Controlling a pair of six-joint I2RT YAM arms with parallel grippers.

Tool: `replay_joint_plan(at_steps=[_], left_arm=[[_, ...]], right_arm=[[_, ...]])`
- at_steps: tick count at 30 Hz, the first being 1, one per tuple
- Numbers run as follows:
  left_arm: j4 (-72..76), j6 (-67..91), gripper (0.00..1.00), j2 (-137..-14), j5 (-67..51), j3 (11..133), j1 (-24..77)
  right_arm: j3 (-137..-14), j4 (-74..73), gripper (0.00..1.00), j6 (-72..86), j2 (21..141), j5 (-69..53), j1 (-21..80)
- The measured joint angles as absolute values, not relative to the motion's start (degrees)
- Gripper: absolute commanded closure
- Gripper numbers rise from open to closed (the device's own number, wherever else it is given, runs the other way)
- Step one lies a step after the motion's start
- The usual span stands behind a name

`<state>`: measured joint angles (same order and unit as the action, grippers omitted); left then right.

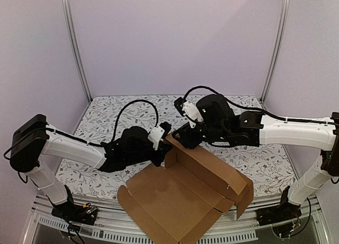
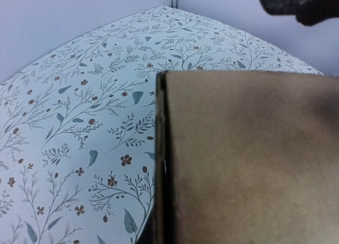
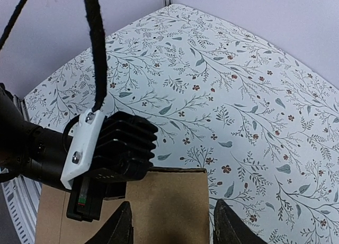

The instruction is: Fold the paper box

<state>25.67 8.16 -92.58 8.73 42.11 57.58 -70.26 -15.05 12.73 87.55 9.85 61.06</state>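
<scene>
The paper box lies crooked, its front corner past the table's edge, so I need to regrip its standing flap (image 1: 170, 157) with my left gripper and turn the box straight.
The paper box (image 1: 185, 196) is a brown cardboard mailer lying half unfolded at the near middle of the table, its front corner over the table's edge. One flap stands up at its back left corner. My left gripper (image 1: 161, 151) is shut on that flap; in the left wrist view the cardboard (image 2: 249, 159) fills the right side against a dark finger (image 2: 159, 212). My right gripper (image 1: 183, 141) hangs over the same flap from the right. In the right wrist view its fingertips (image 3: 119, 225) stand apart on either side of the flap (image 3: 169, 201), open, with the left gripper's body (image 3: 122, 143) just beside.
A flowered cloth (image 1: 116, 117) covers the table. Purple walls with metal posts (image 1: 74, 43) close off the back and sides. A black cable (image 3: 98, 53) hangs across the right wrist view. A slotted rail (image 1: 106, 236) runs along the near edge.
</scene>
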Motion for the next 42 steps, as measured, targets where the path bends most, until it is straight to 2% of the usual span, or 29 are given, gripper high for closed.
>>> replay_joint_plan(at_steps=[11,13,16,20,30,42], left_arm=[[32.4,5.5,0.99,-94.5,10.4,39.2,58.5],[33.2,5.3,0.95,-95.0,10.7,39.2,58.5],[33.9,5.2,0.83,-95.5,10.9,39.3,58.6],[34.2,5.1,0.76,-96.0,11.3,39.2,58.7],[40.5,6.5,0.72,-97.3,14.2,36.4,58.9],[59.3,8.4,0.65,-104.4,12.7,31.3,58.9]], right_arm=[[-67.2,-12.9,0.61,14.4,89.8,8.1,60.7],[-67.0,-12.5,0.62,14.6,89.8,8.0,60.7],[-66.8,-12.2,0.63,14.8,89.8,7.7,60.4],[-66.7,-11.9,0.64,15.0,89.8,6.9,60.4],[-65.9,-10.5,0.66,15.0,89.8,5.3,60.3],[-64.7,-9.0,0.66,15.9,89.3,4.4,60.3]])
